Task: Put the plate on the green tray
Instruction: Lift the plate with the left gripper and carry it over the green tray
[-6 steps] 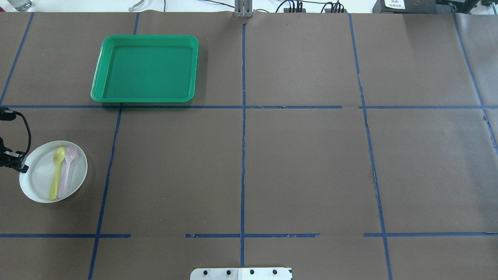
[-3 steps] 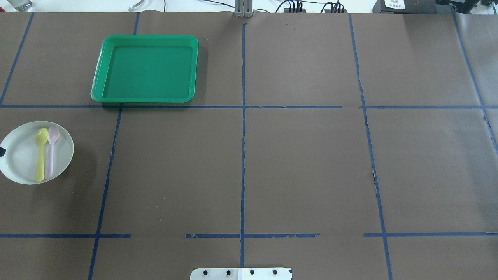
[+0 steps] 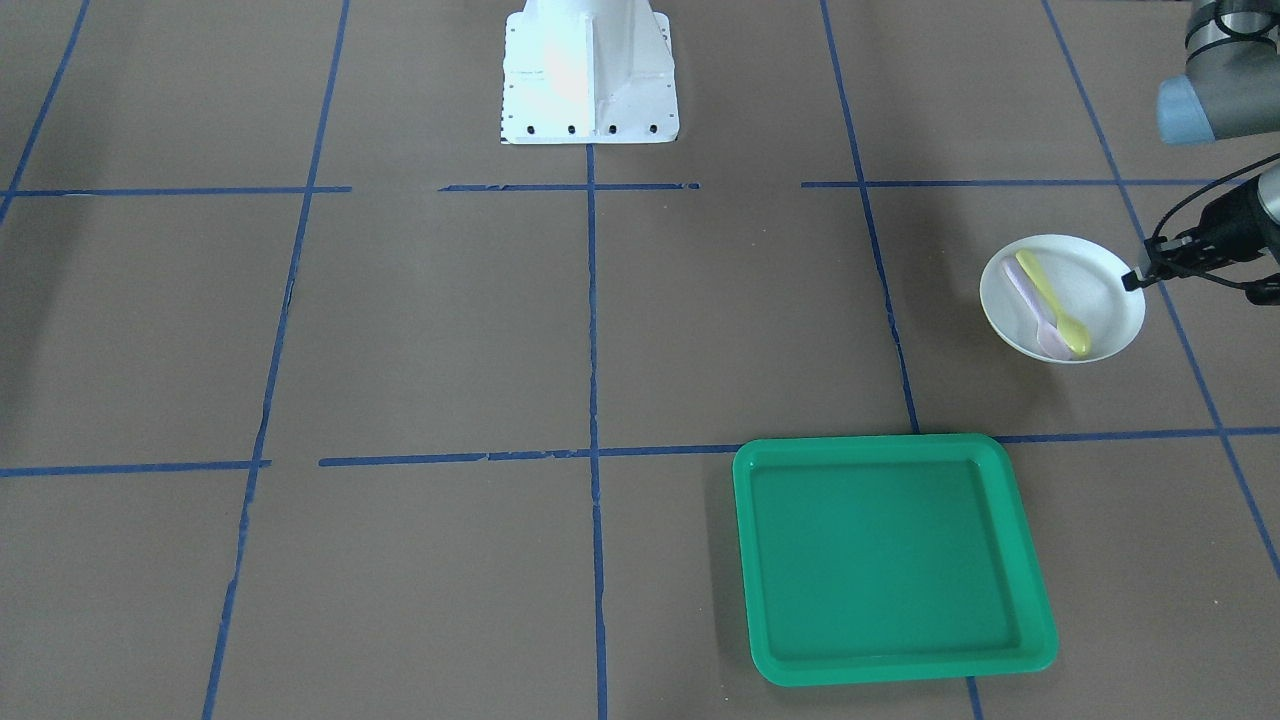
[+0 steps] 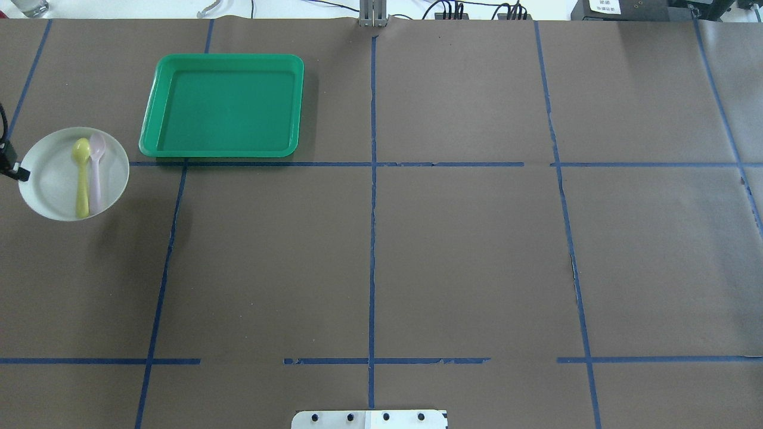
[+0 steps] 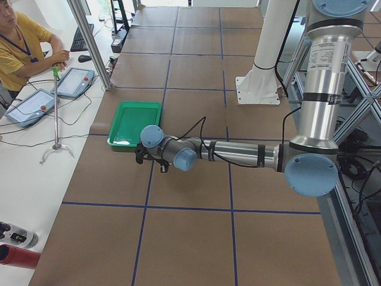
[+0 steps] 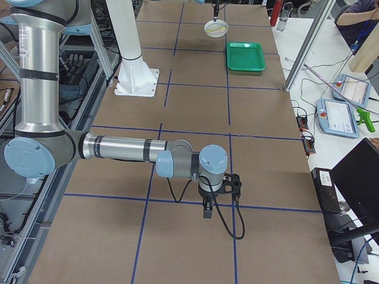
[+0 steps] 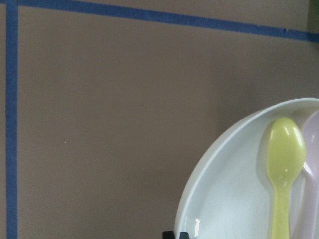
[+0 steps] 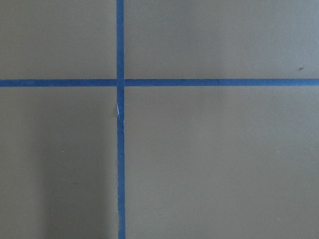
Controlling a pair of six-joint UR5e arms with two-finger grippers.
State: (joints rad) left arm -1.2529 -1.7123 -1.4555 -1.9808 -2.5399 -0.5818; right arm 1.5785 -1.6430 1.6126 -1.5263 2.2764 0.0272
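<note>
My left gripper should set down and release the white plate on the middle of the green tray's flat bottom point(image 3: 900, 553).
The small white plate point(image 4: 50, 179) hangs above the table at the left edge of the overhead view, near the green tray's point(image 4: 223, 107) front left corner and apart from it. It carries a yellow spoon point(image 4: 81, 179) and a pink spoon point(image 4: 95, 173). My left gripper point(image 4: 18, 173) is shut on the plate's outer rim; the front view shows the same grip point(image 3: 1135, 280) on the plate point(image 3: 1095, 290). The tray point(image 3: 885, 555) holds nothing. My right gripper point(image 6: 207, 210) shows only in the exterior right view, so I cannot tell if it is open or shut.
The table is covered in brown paper with a blue tape grid. The robot's white base point(image 3: 590, 75) stands at the middle of the near edge. An operator point(image 5: 24, 44) sits beyond the far edge with tablets and cables.
The plate with both spoons has moved away from the robot toward the tray's row, held by the left gripper. The tray has not moved.
</note>
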